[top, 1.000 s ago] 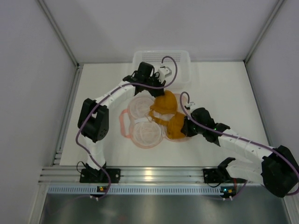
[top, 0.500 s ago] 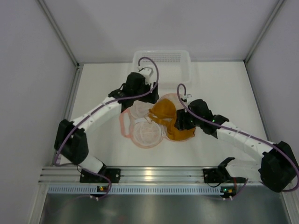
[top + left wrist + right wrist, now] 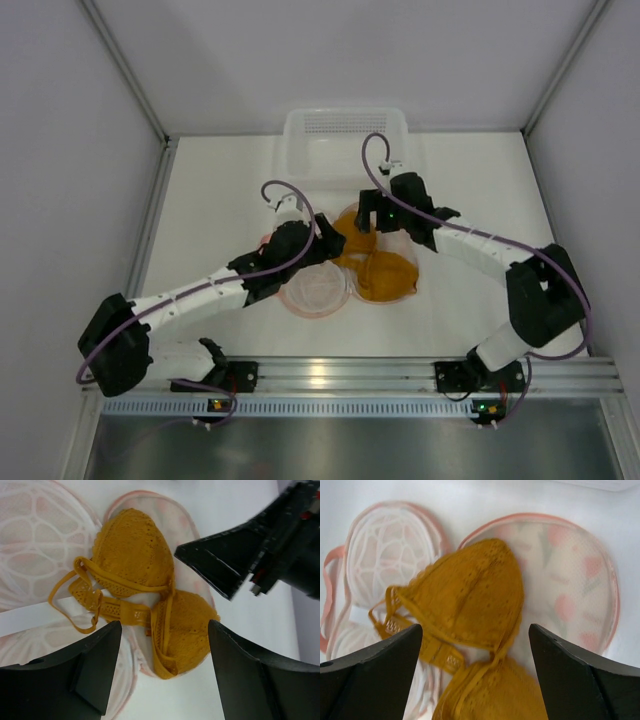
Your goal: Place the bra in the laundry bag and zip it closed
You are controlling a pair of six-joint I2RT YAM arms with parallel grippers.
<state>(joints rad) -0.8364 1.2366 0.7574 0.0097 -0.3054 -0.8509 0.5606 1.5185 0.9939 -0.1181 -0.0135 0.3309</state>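
Note:
My right gripper will close on the far edge (image 3: pixel 357 216) (image 3: pixel 487 559) of the mustard-orange bra's far cup, on the side closest to the white basket.
The mustard-orange bra (image 3: pixel 385 275) lies loose on the printed half of the opened laundry bag (image 3: pixel 315 290), whose white mesh half (image 3: pixel 390 550) is spread to the left. In the left wrist view the two cups (image 3: pixel 145 575) sit side by side, with a loose strap on the mesh. My left gripper (image 3: pixel 322 238) hovers at the bra's left side, open and empty (image 3: pixel 162 675). Over the far cup is my right gripper (image 3: pixel 362 215), also open and holding nothing (image 3: pixel 477 675). Its black fingers (image 3: pixel 235 565) show in the left wrist view.
A white slotted plastic basket (image 3: pixel 345 140) stands against the back wall just beyond the bag. The bag's coral loop handle (image 3: pixel 268 262) pokes out to the left. Enclosure walls close in both sides of the white table (image 3: pixel 200 220).
Both grippers have opened and let go of the bra, which now rests on the bag. The left arm pulled back from the basket; the right gripper swung to the bra's far side.

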